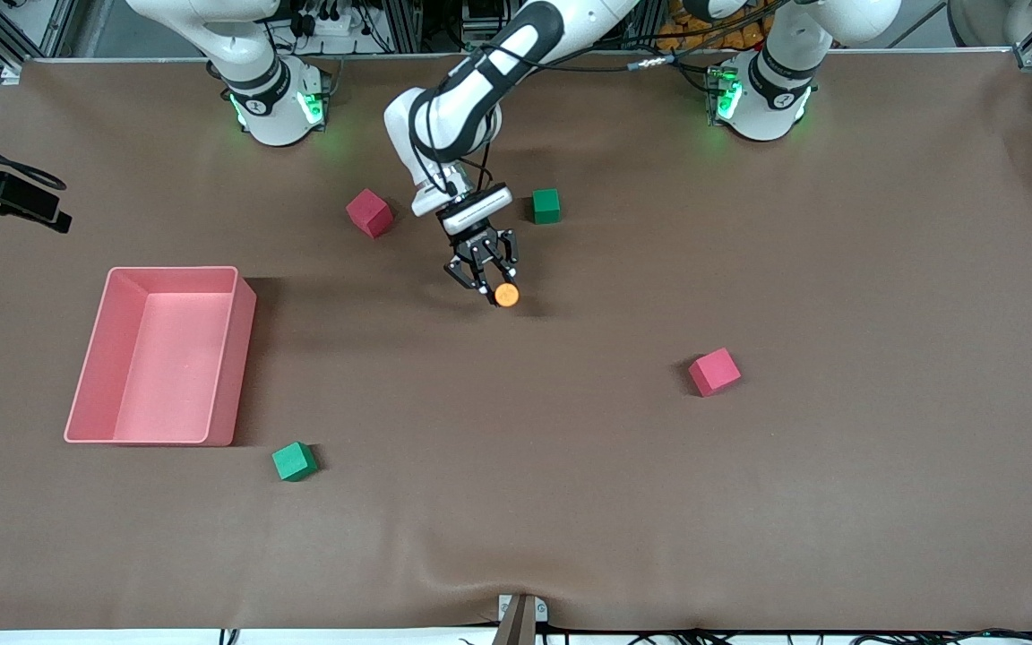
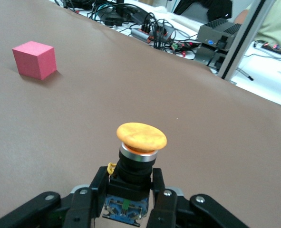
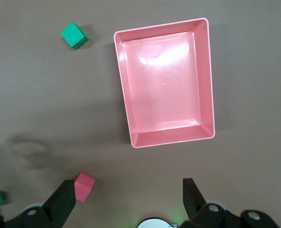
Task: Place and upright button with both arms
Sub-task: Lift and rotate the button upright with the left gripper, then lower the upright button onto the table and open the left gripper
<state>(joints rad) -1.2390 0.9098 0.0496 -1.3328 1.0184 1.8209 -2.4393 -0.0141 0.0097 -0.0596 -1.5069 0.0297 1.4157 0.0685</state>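
Note:
Next, I release the button from my left gripper so it is upright on the bare table (image 1: 503, 296) between the red cubes.
The button (image 1: 506, 294) has a round orange cap (image 2: 141, 137) on a black body, with a blue base between the fingers. My left gripper (image 1: 494, 287) is shut on its body (image 2: 129, 179). It hangs low over the middle of the table, and the cap points away from the wrist. The left arm reaches in from its base (image 1: 762, 94). My right gripper (image 3: 128, 197) is open and holds nothing. It is high over the table beside the pink bin and shows partly at the left edge of the front view.
A pink bin (image 1: 171, 269) (image 3: 204, 80) lies toward the right arm's end. Red cubes (image 1: 369, 213) (image 1: 714, 372) and green cubes (image 1: 546, 205) (image 1: 294, 461) are scattered around. One red cube (image 2: 34, 59) shows in the left wrist view. My right gripper shows at the table's left edge.

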